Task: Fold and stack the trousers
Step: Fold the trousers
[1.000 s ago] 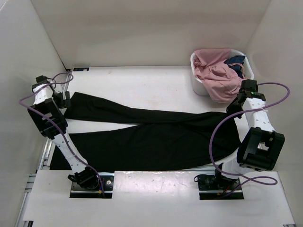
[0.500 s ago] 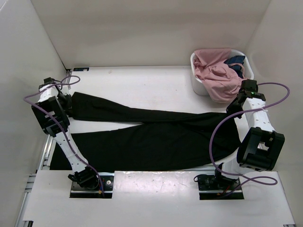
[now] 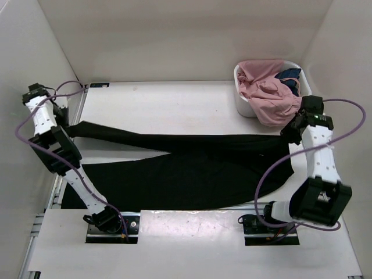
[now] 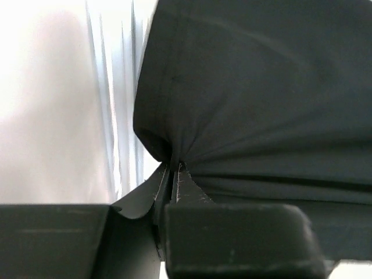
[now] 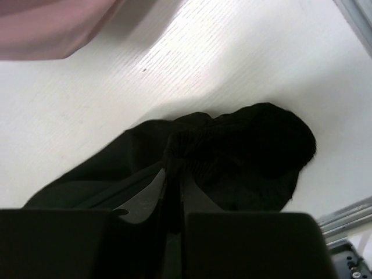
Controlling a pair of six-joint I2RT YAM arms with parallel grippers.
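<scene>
My right gripper needs to release the waist end at the table's front edge (image 3: 279, 201), just in front of the basket-side arm base.
The black trousers (image 3: 192, 168) lie spread across the table, waist to the right and two legs running left. My left gripper (image 3: 64, 122) is at the far left, shut on the hem of the far leg. In the left wrist view the fabric (image 4: 256, 93) bunches into the closed fingertips (image 4: 175, 170). My right gripper (image 3: 292, 130) is shut on the waist end at the right. The right wrist view shows gathered black cloth (image 5: 244, 145) pinched at the jaws (image 5: 174, 171). The far leg is pulled taut between the two grippers.
A white basket (image 3: 241, 96) at the back right holds a pink garment (image 3: 264, 93) and a small dark blue garment (image 3: 289, 74). The pink cloth hangs over the rim near my right wrist. White walls enclose the table on three sides.
My left gripper has shut on the far leg's hem and pulled it left and up. The right arm has shifted slightly right with the waist. The far leg is now stretched narrow.
</scene>
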